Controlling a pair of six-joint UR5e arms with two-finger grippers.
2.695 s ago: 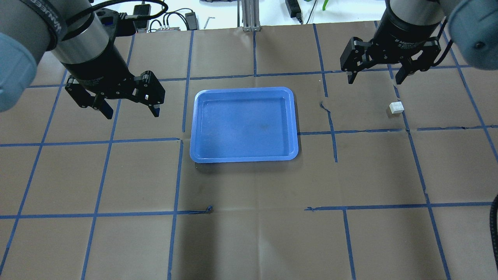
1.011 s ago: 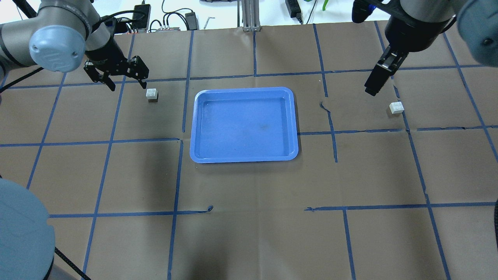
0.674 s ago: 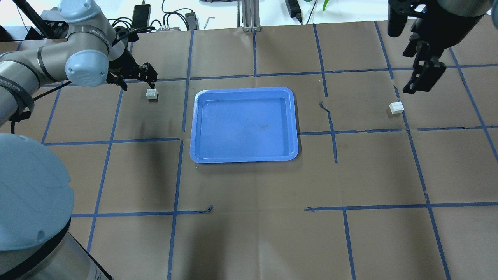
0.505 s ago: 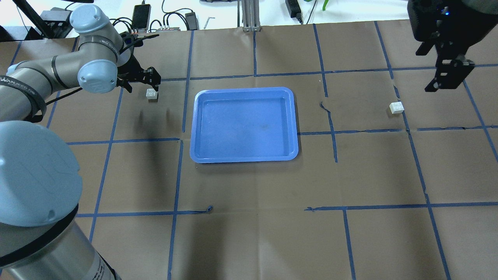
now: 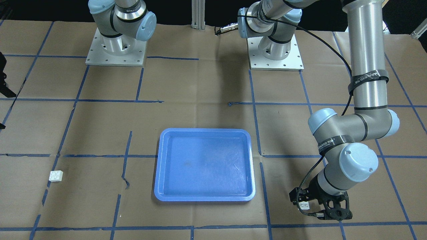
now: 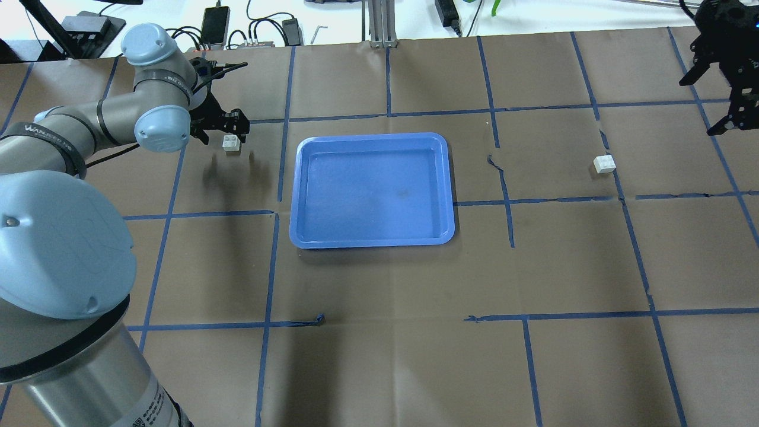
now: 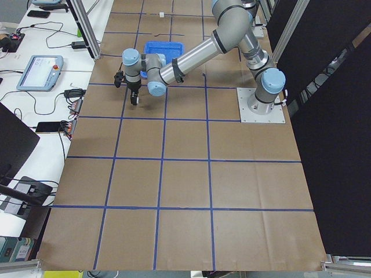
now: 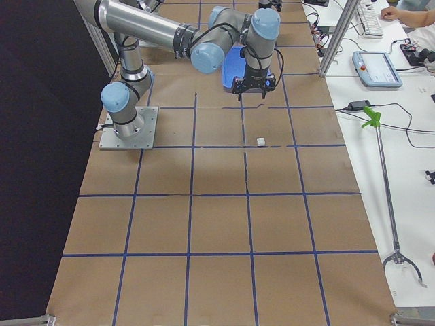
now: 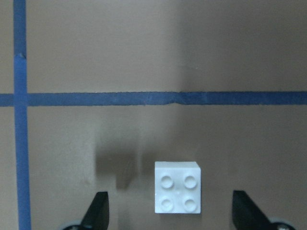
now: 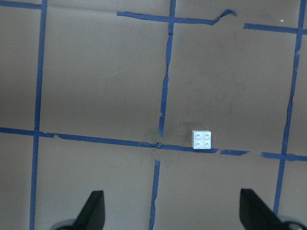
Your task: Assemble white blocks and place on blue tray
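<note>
The robot's right gripper will next close on the near and far sides (image 5: 56,176) (image 10: 201,140) of the white block that is across the blue tray from the left gripper.
One white block (image 6: 231,142) lies left of the blue tray (image 6: 372,137), studs up. My left gripper (image 6: 225,136) is open and low over it. In the left wrist view the block (image 9: 177,187) sits between the two fingertips (image 9: 98,211) without touching either. The other white block (image 6: 603,164) lies alone on the right of the tray, also in the right wrist view (image 10: 202,140). My right gripper (image 10: 172,211) is open, empty and high above it, near the overhead view's right edge (image 6: 732,115). The tray is empty.
Cables, chargers and a phone (image 6: 214,21) lie along the far table edge beside an aluminium post (image 6: 379,24). Both arm bases (image 5: 115,50) stand on the robot's side. Blue tape lines cross the brown paper, torn in places (image 6: 501,172).
My left gripper has come down and moved right until the left block sits between its open fingers. My right gripper has swung away to the right and come down a little. Blocks and tray have not moved.
</note>
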